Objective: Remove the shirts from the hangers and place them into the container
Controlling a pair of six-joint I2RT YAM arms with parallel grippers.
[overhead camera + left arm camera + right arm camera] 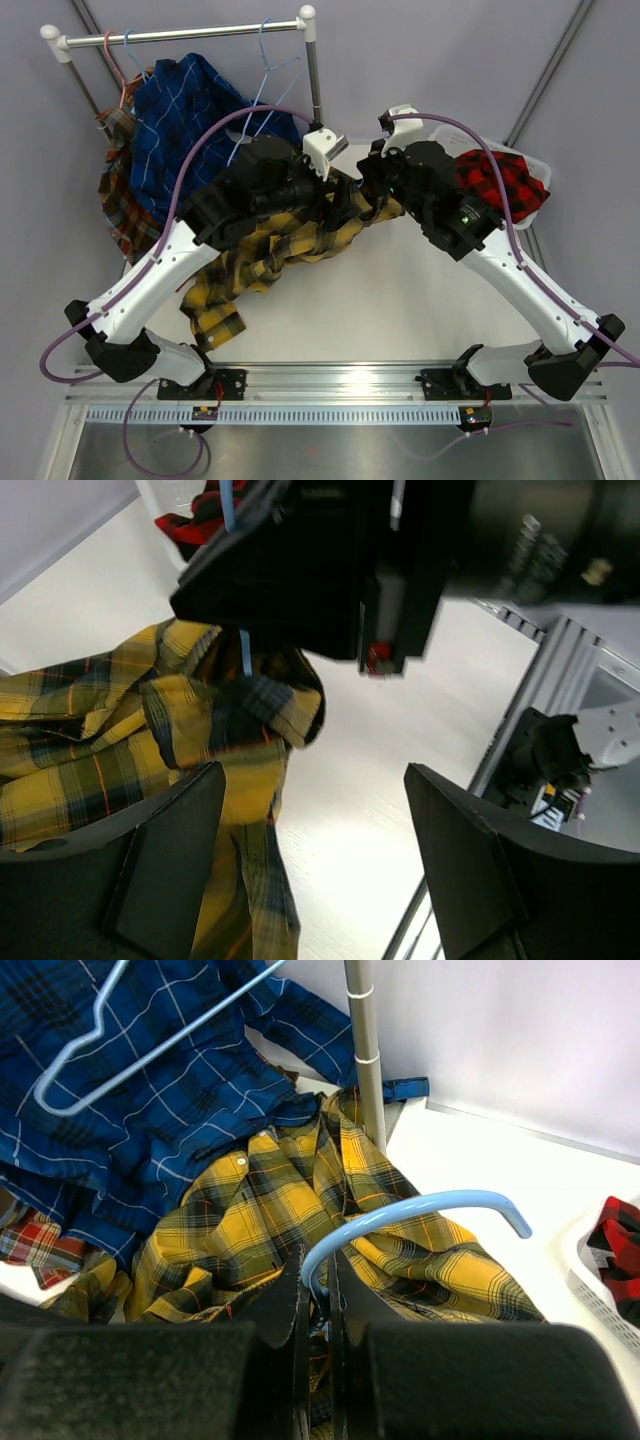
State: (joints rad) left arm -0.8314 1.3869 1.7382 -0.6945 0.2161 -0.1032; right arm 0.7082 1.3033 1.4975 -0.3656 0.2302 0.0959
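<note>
The edge of the yellow-and-black shirt is by one finger of my open left gripper, so next I move over and close on the cloth (252,778) below the neck of the hanger.
The yellow-and-black shirt (270,250) is held up on its hanger under both arms. My right gripper (318,1270) is shut on the neck of its light blue hanger (400,1215), whose hook curves up out of the cloth. My left gripper (315,850) is open just beside it, with the yellow shirt (100,750) hanging past its left finger (170,850) and a fold of the shirt between the jaws. The blue shirt (190,120) and the brown-red plaid shirt (122,195) hang at the rail's left end. The red-and-black shirt (500,180) lies in the white container (538,165) at the right.
The metal rail (190,35) spans the back, and its right post (368,1060) stands close behind the yellow shirt. An empty light blue hanger (120,1050) hangs against the blue shirt (170,1130). A pink hanger (120,70) sits at the rail's left.
</note>
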